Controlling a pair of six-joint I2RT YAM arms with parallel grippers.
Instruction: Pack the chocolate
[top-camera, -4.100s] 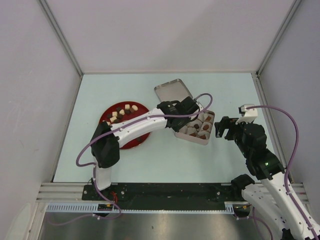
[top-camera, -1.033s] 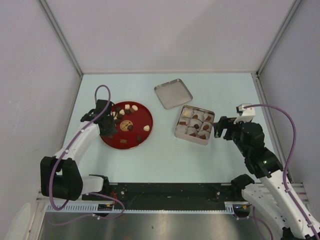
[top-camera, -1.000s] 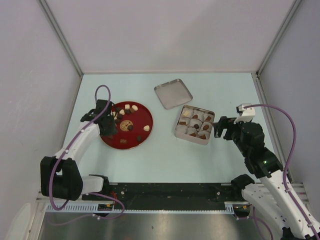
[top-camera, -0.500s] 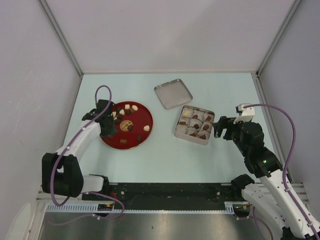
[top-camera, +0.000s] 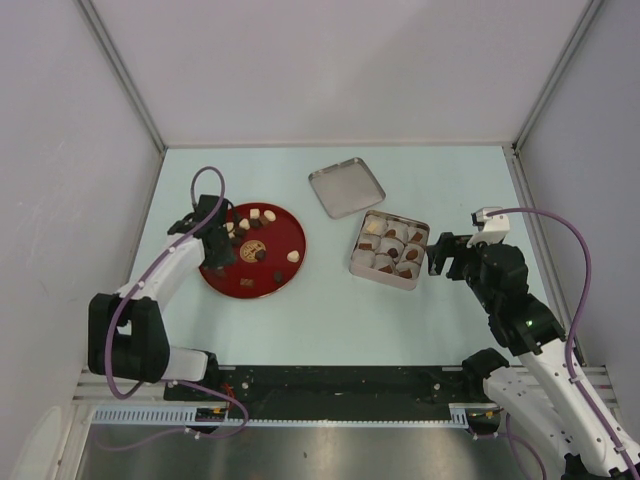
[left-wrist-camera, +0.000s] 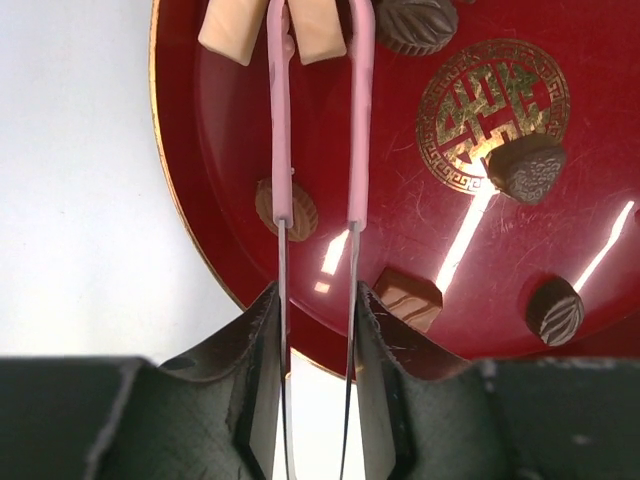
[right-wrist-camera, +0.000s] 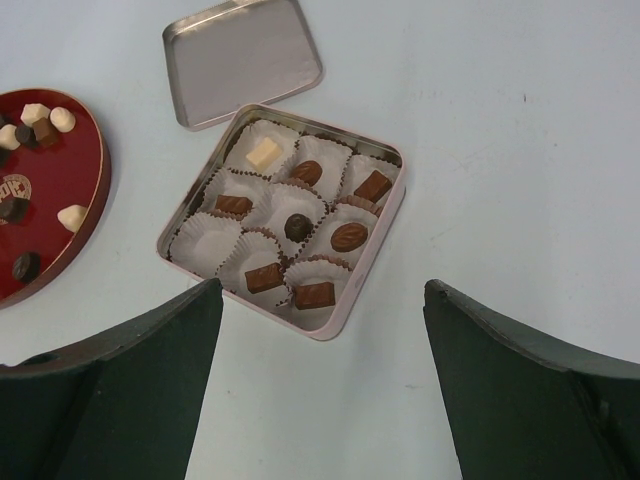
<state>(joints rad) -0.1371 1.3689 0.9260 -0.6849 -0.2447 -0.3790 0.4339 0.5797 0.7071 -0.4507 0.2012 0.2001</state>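
Observation:
The cream piece will sit in the tin's empty corner cup (top-camera: 361, 257) closest to the red plate after my left gripper lets it go.
The chocolate (top-camera: 255, 215) lies as small dark and cream pieces on the red plate (top-camera: 272, 282). My left gripper (top-camera: 212, 240) hovers over the plate's left edge, shut on pink tweezers (left-wrist-camera: 280, 150). The tweezers straddle one cream piece at the top of the left wrist view, and their tips are out of frame. Dark pieces (left-wrist-camera: 526, 165) lie to their right. The square metal tin (right-wrist-camera: 355, 300) holds several pieces in paper cups, and one cup (right-wrist-camera: 205, 245) is empty. My right gripper (right-wrist-camera: 320, 400) is open and empty beside the tin (top-camera: 352, 268).
The tin's lid (top-camera: 346, 187) lies upturned behind the tin. It also shows in the right wrist view (right-wrist-camera: 240, 60). Grey walls close in the table on three sides.
My left arm has swung from over the tin back to the plate's left edge with the tweezers. In the last second it crept slightly farther back. The right arm has not moved.

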